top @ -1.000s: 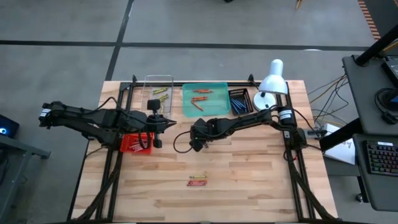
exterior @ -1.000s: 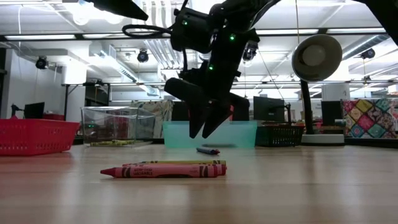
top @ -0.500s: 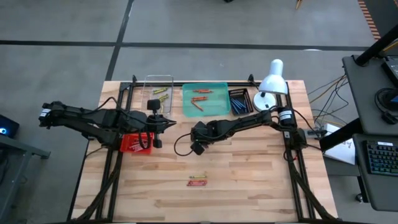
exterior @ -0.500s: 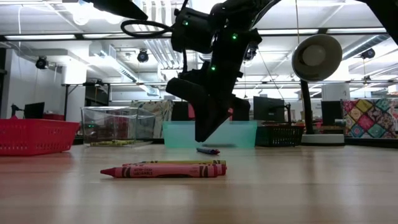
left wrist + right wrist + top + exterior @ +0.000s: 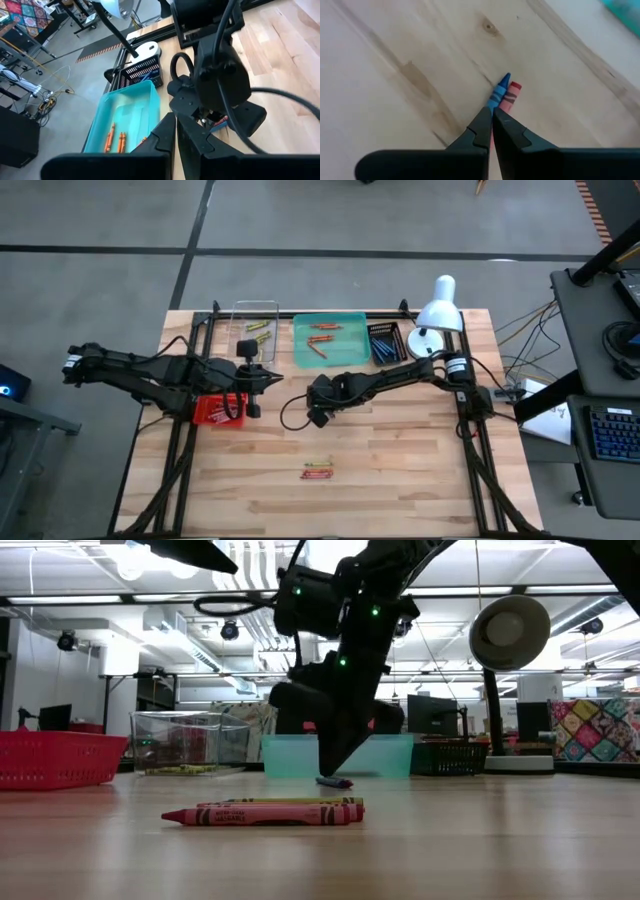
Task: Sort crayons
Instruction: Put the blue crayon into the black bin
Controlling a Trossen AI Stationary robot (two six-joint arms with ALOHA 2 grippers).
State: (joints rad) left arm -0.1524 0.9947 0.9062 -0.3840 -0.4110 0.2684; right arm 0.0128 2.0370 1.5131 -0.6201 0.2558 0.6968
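The blue crayon rests against the red crayon by the robot's shut right fingertips, so next the right gripper opens and takes the blue crayon alone [image 5: 497, 95] first.
A blue crayon [image 5: 497, 92] and a red crayon [image 5: 509, 97] lie side by side on the wooden table [image 5: 400, 460], near its middle. My right gripper [image 5: 491, 114] points steeply down with its shut fingertips right at their near ends; in the low view its tips [image 5: 327, 769] stand just over the crayon pair [image 5: 335, 781]. A few more crayons [image 5: 265, 812] lie close together near the front edge [image 5: 317, 471]. My left gripper [image 5: 270, 377] waits shut above the table's left side, by the red basket [image 5: 218, 410]. My right gripper's shut fingertips [image 5: 482, 125] come from above, slanting, and lie along the blue and red crayons at their near ends, which the fingers hide. Both crayons lie flat on the table. Whether the fingertips touch or hold either one, I cannot tell.
Along the far edge stand a clear bin [image 5: 255, 330] with yellow-green crayons, a teal tray [image 5: 330, 340] with orange ones, a black basket [image 5: 385, 340] with blue ones, and a white desk lamp [image 5: 437, 310]. A dark frame runs along both table sides.
My right gripper has shut its fingers while staying over the blue and red crayons; the gap seen in the low view a second ago is gone. The crayons lie where they were.
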